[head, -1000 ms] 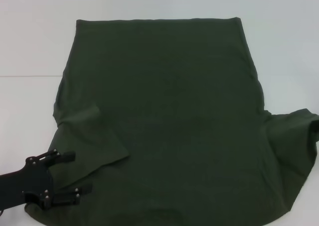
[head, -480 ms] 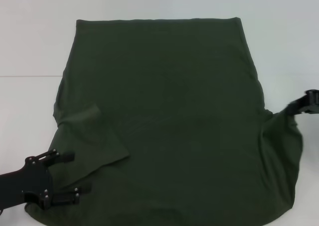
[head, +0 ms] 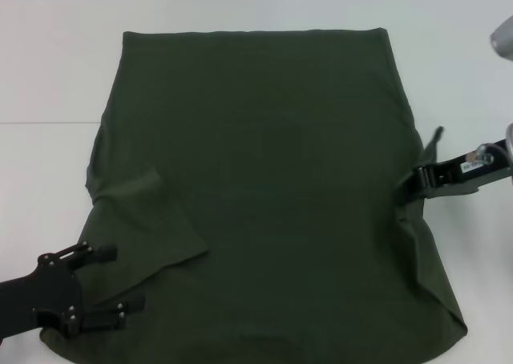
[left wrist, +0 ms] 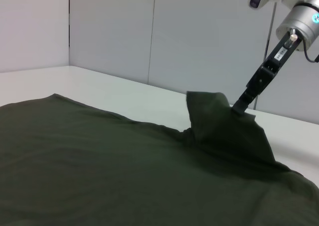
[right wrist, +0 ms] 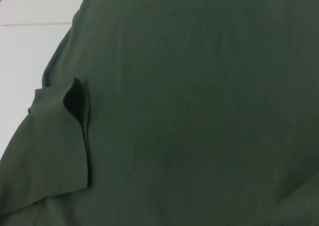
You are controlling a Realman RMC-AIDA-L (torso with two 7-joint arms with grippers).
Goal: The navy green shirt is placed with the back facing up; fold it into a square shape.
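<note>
My right gripper is going to let go of its sleeve on the shirt's body [head: 361, 238], opposite the other folded sleeve.
The navy green shirt [head: 264, 163] lies flat on the white table [head: 48, 75], plain side up, hem at the far edge. Its left sleeve [head: 152, 228] is folded inward onto the body; the right wrist view shows this folded sleeve [right wrist: 60, 151] too. My right gripper [head: 409, 186] is at the shirt's right edge, shut on the right sleeve, which it has drawn in over the body. From the left wrist view, the right sleeve [left wrist: 219, 121] rises in a peak under that gripper [left wrist: 238, 105]. My left gripper [head: 116, 284] is open at the near left corner, over the cloth.
White table surface surrounds the shirt on the left, far and right sides. A seam line [head: 40, 123] runs across the table at the left. Pale wall panels [left wrist: 149, 37] stand behind the table.
The right gripper has come in from the right and carried the right sleeve leftward, from spread out on the table to the body's right edge. The left gripper has barely moved.
</note>
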